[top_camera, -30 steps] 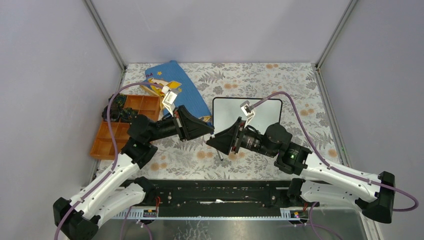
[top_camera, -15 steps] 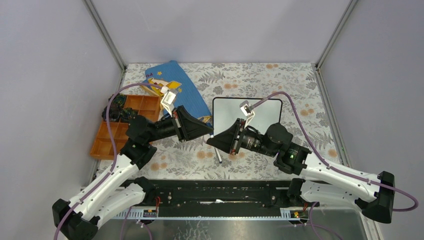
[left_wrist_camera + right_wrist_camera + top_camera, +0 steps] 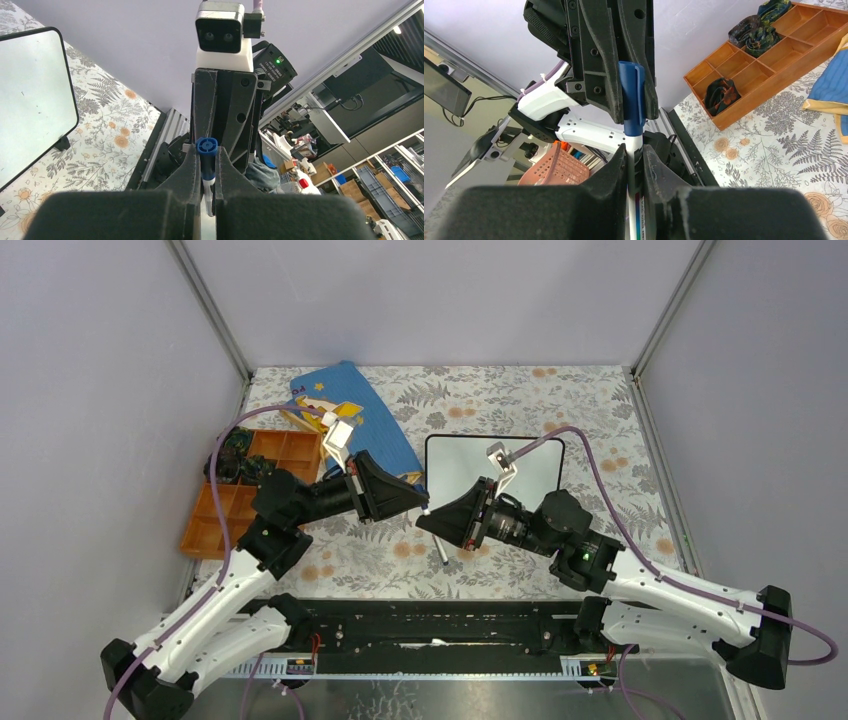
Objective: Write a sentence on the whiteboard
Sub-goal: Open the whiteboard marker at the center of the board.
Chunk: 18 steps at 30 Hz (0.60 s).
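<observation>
The robot's left gripper should release the blue cap on the table (image 3: 392, 537) between the tray and the near corner of the whiteboard. The blue cap is now in front of the whiteboard.
The whiteboard (image 3: 520, 462) lies on the floral table, right of centre; its glossy white face is blank and no sentence shows on it. It also shows in the left wrist view (image 3: 30, 100). My two grippers meet tip to tip in front of its near left corner. My left gripper (image 3: 421, 504) (image 3: 207, 150) is shut on the blue cap (image 3: 207, 146) (image 3: 631, 95) of a marker. My right gripper (image 3: 429, 521) (image 3: 634, 150) is shut on the marker's white barrel (image 3: 633, 150), whose free end sticks out toward the near edge (image 3: 440, 550).
A blue cloth (image 3: 350, 410) lies at the back left, its corner under my left wrist. An orange wooden compartment tray (image 3: 196, 540) with dark bundles stands at the left edge, also in the right wrist view (image 3: 719, 122). Grey walls enclose the table.
My right arm has shifted slightly to the right. The right gripper has closed on the marker and the left stays shut on it; the left arm has barely moved.
</observation>
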Available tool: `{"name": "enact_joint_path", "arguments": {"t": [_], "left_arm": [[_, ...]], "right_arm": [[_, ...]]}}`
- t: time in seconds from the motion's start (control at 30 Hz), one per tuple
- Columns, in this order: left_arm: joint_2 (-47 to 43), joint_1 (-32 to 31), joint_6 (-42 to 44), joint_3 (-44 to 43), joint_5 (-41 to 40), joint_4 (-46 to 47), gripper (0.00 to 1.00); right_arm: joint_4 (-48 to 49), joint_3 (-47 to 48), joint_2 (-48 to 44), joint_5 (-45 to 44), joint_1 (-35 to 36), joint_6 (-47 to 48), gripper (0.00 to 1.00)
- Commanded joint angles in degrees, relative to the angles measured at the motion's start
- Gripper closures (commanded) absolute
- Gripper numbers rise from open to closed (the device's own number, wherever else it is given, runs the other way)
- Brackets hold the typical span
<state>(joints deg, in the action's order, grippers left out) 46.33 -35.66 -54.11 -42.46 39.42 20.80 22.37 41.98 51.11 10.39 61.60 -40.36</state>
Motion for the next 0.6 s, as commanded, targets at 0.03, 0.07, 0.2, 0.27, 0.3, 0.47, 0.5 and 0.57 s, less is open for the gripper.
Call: {"name": "enact_joint_path", "arguments": {"t": [0.03,0.07,0.2,0.27,0.3,0.47,0.5,0.57], "left_arm": [[-1.32,0.77,4.15,-4.16,-6.11,3.15,1.00],[-1.26,0.77,4.22,-4.23,-6.28,2.96,1.00],[-1.02,0.77,4.36,-4.32,-6.85,2.76,1.00],[-0.74,0.77,4.40,-4.39,-7.02,2.76,1.00],[-0.67,0.77,4.55,-4.43,-7.18,2.68,1.00],[-0.32,0.90,5.05,-4.78,-7.89,2.33,1.00],[-0.32,0.86,5.06,-4.82,-7.99,2.32,1.00],[-0.20,0.90,5.15,-4.92,-8.12,2.32,1.00]], "right_arm": [[-1.79,-1.52,-2.36,0.42,-0.17,-1.08,1.00],[-1.78,-1.61,-2.47,0.57,-0.19,-0.96,1.00],[-1.69,-1.86,-3.10,1.47,-0.18,-0.67,1.00],[-1.76,-2.05,-3.43,1.56,-0.19,-0.62,1.00],[-1.80,-2.14,-3.61,1.56,-0.17,-0.60,1.00],[-2.13,-2.30,-4.24,1.64,-0.17,-0.57,1.00],[-2.12,-2.45,-4.34,1.69,-0.19,-0.52,1.00],[-2.12,-2.65,-4.59,1.69,-0.21,-0.58,1.00]]}}
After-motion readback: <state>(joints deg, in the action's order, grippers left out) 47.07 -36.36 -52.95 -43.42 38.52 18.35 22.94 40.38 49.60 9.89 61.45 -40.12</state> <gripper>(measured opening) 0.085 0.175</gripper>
